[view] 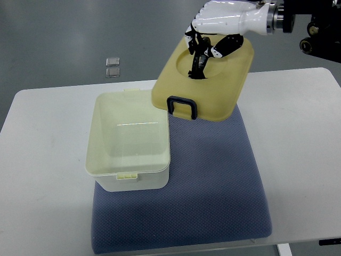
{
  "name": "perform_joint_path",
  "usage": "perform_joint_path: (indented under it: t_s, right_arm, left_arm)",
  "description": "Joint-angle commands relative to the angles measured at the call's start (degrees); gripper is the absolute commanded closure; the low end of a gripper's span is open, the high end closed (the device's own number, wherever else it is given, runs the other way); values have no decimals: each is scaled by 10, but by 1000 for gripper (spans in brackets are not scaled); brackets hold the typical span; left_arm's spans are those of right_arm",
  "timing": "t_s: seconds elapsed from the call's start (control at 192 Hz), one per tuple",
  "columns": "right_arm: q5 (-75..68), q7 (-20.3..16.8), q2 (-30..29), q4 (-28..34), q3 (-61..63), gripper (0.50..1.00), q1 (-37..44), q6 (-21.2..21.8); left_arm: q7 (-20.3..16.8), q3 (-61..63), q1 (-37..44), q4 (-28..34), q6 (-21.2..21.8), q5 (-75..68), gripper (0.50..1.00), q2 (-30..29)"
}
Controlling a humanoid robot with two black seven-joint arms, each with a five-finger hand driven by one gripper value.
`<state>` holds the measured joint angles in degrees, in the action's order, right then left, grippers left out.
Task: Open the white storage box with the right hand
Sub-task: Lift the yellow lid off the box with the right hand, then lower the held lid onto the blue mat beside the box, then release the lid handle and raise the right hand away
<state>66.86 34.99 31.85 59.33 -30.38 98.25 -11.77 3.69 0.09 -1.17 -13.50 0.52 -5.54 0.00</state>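
Note:
The cream-yellow lid will leave my right gripper on the blue mat's bare part (219, 137), close beside the white storage box.
The white storage box (129, 141) stands open and empty on the left part of a blue mat (213, 181). Its cream-yellow lid (213, 88) is off the box, held up and tilted to the box's upper right, with its dark latch handle (182, 105) hanging at the lower edge. My right hand (213, 32) comes in from the top right and its fingers (200, 50) are curled on the lid's upper part, around the round recess. The left arm does not show.
The mat lies on a white table (303, 138). Two small clear square pieces (112, 66) lie on the grey floor beyond the table's far edge. The right half of the mat is bare.

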Motion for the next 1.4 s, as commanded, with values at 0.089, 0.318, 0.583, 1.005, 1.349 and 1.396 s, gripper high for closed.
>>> perform_joint_path:
  t_s: [0.089, 0.318, 0.583, 1.005, 1.349, 1.396]
  right_arm:
    - [9, 0, 42, -8, -9, 1000, -54, -3]
    - [17, 0, 48, -32, -10, 1000, -120, -6]
    - [20, 0, 16, -48, -10, 1000, -183, -35]
    - [15, 0, -57, -50, -6, 1000, -195, -42]
    - [10, 0, -63, -55, -2, 587, -201, -40]
    - [11, 0, -63, -55, -2, 570, -202, -40]
  left_arm:
    - [3, 1, -1, -1, 0, -1, 500, 0]
    - [5, 0, -1, -1, 0, -1, 500, 0]
    - [6, 0, -1, 0, 0, -1, 500, 0]
    - [5, -1, -1, -1, 4, -1, 500, 0]
    - [6, -1, -1, -1, 4, -1, 500, 0]
    - [6, -1, -1, -1, 4, -1, 500, 0]
